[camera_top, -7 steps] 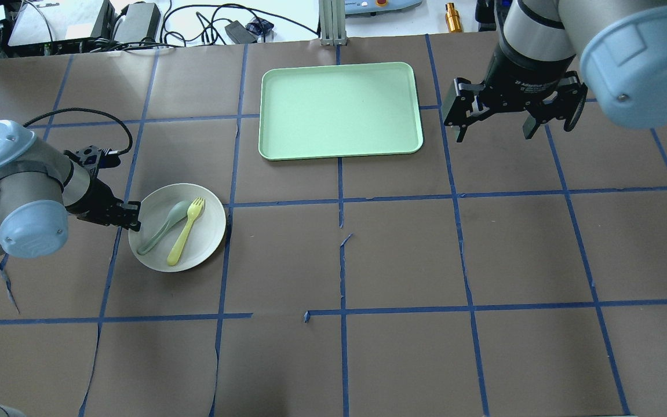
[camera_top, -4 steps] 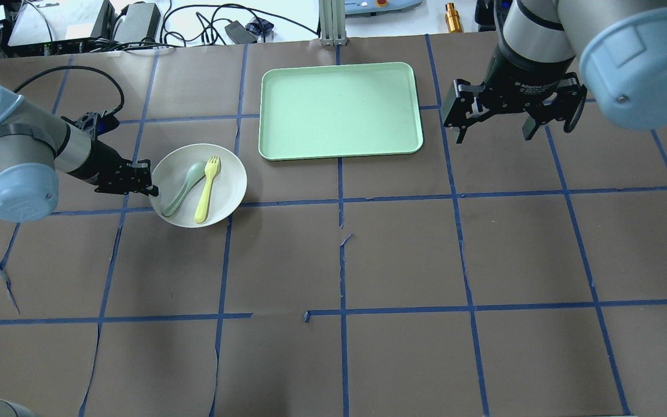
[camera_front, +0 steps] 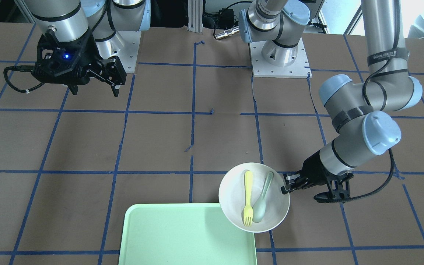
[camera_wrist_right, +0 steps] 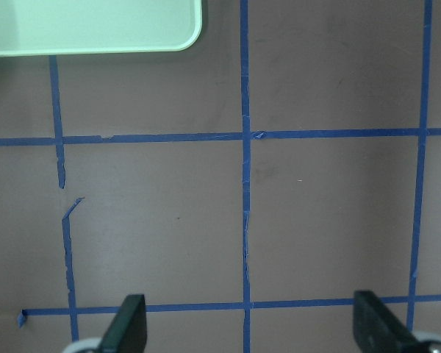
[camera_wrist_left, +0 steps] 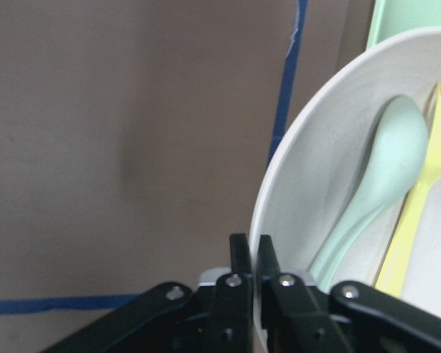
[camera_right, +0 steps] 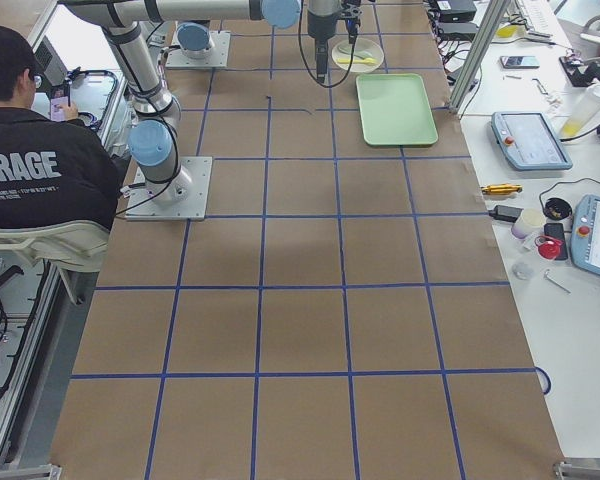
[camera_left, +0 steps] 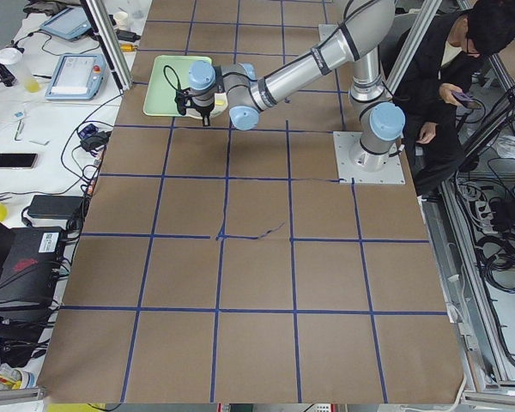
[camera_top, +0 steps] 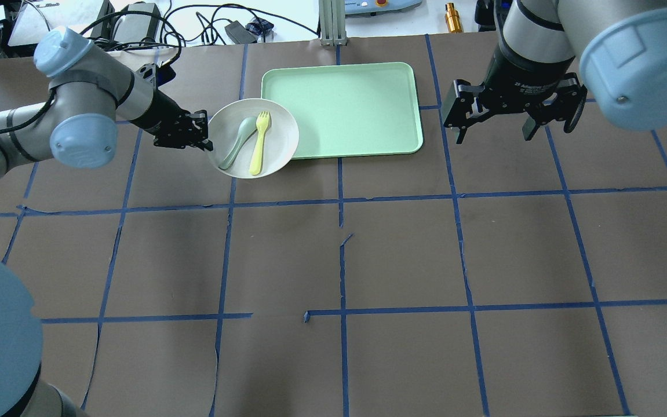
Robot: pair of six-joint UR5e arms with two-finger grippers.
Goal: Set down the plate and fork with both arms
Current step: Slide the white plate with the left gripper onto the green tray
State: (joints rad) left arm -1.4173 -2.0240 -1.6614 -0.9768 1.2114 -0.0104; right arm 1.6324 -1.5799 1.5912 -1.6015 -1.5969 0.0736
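My left gripper has the off-white plate, which hangs over the tray's rim now. It will let go of it in the middle of the mint-green tray (camera_front: 188, 243).
The off-white plate (camera_top: 278, 147) hangs in the air, its right edge over the left rim of the mint-green tray (camera_top: 356, 110). On it lie the pale yellow fork (camera_top: 259, 143) and a grey-green spoon (camera_top: 239, 141). My left gripper (camera_top: 207, 141) is shut on the plate's left rim; the left wrist view shows the rim (camera_wrist_left: 268, 213) pinched between the fingers. In the front view the plate (camera_front: 230, 191), fork (camera_front: 248, 197) and left gripper (camera_front: 284, 184) show too. My right gripper (camera_top: 492, 130) is open and empty, in the air to the right of the tray.
The brown table cover (camera_top: 339, 260) carries blue tape lines. Cables and boxes lie beyond the far edge (camera_top: 206, 26). A person (camera_left: 451, 60) sits behind the robot base. The right wrist view shows the tray's corner (camera_wrist_right: 95, 29) and bare cover.
My left arm has carried the plate with fork and spoon away from me and to the right, from the table's left part to the tray's left rim. The right gripper has stayed put.
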